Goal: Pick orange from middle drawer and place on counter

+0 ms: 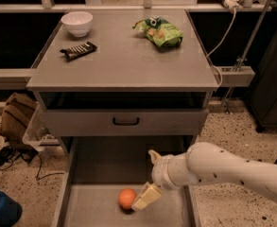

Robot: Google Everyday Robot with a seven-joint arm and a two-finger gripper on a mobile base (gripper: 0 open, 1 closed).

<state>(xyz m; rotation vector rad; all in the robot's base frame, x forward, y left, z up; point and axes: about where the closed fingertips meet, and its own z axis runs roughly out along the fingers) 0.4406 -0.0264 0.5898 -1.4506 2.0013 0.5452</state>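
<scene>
My gripper is going to close around the middle of the orange (127, 198) at the bottom of the open middle drawer.
The orange (126, 198) lies on the floor of the open middle drawer (95, 211), near its front centre. My gripper (148, 177) hangs over the drawer just right of the orange. It is open. Its lower cream fingertip (144, 197) sits against the orange's right side, and the upper fingertip (153, 156) points toward the cabinet. Nothing is held. The counter (128, 63) is the grey top of the cabinet above.
On the counter stand a white bowl (77, 22), a dark snack bar (78, 50) and a green chip bag (160, 30). A closed drawer front with a black handle (125, 122) is above the open drawer. A brown bag (17, 117) and cables lie on the floor at left.
</scene>
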